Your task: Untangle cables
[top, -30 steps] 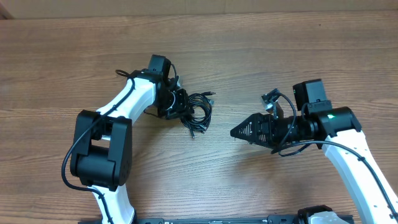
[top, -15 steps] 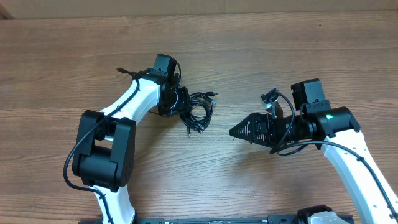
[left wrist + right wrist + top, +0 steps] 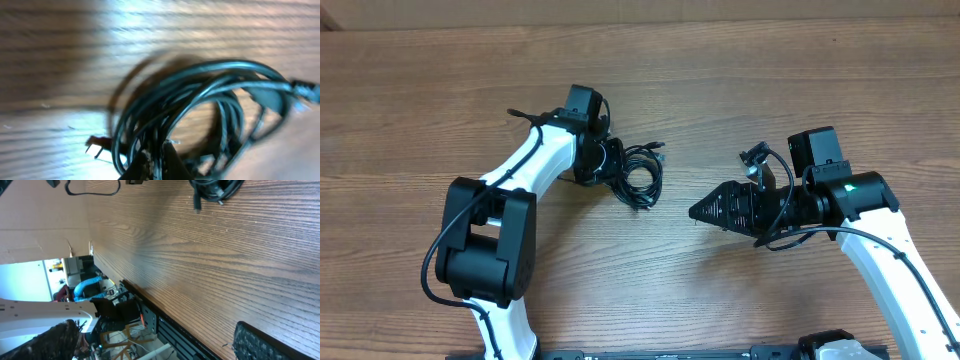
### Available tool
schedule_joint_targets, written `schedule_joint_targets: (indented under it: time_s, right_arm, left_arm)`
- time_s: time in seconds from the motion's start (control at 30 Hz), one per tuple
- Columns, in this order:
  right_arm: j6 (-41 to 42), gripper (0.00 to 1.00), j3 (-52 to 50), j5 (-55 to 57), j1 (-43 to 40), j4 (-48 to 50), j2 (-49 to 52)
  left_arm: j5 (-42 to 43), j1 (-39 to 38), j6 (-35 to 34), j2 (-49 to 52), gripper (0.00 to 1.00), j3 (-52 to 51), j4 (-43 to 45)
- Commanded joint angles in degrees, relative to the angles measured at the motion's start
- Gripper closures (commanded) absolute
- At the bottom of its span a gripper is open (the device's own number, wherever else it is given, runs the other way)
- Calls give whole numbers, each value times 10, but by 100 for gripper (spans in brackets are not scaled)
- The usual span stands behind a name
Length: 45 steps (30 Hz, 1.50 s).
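Observation:
The robot's right gripper will close on the outer loops (image 3: 658, 172) (image 3: 220, 195) of the cables, on the side of the bundle that is farthest from the left gripper.
The cables (image 3: 642, 177) are a bundle of thin black loops on the wooden table, just right of my left gripper (image 3: 611, 166). One small plug end (image 3: 659, 148) sticks out at the bundle's upper right. In the left wrist view the loops (image 3: 200, 100) fill the frame, and my left gripper (image 3: 156, 165) is shut on several strands at the bundle's edge. My right gripper (image 3: 698, 212) points left, about a hand's width right of the bundle, open and empty. The right wrist view shows the bundle (image 3: 217, 189) at the top edge, far from the spread fingers (image 3: 165, 342).
A thicker black cord (image 3: 522, 118) runs along the left arm, and another loops by the right arm (image 3: 760, 160). The right wrist view shows the table's front edge (image 3: 150, 305), with equipment beyond it.
My left gripper has shifted slightly right and up against the bundle, and the loops have moved a little with it. The right arm has barely moved.

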Motion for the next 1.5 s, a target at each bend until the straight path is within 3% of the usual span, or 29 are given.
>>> schedule_joint_targets:
  time_s: [0.0,0.3,0.63,0.73,0.8,0.9,0.93,0.97,1.17,1.3,1.47]
  right_arm:
    - [1,2,8,3,4,2,-2]
    - [21,0,8,3,4,5,-2]
    - [88,0,8,3,4,33,-2]
    - [92,0,8,3,4,37,-2]
    - [91,0,8,3,4,34,-2]
    - [91,0,8,3,4,33,-2]
    - [90,0,8,4,4,33,-2]
    - [90,0,8,4,4,34,-2]
    - [91,0,7,30,4,30,-2]
    - [90,0,7,42,4,11,-2]
    - [88,0,7,84,4,-24,-2]
  left_arm:
    - [89,4,26,-12,96,48,-26]
    - [134,3,27,-108,96,139,-111]
    - [188,3,28,-192,96,141,-114]
    - [155,3,28,-195,96,141,-122]
    - [41,3,28,-193,96,140,-147]
    - [-63,-3,28,-183,84,140,-175]
    - [-81,-6,28,-176,73,140,-183]
    - [-87,-8,28,-170,62,139,-187]
    - [-94,-35,30,-102,42,139,-189]
    - [-154,-42,32,-48,14,139,-168]
    - [-271,-38,37,13,8,139,-128]
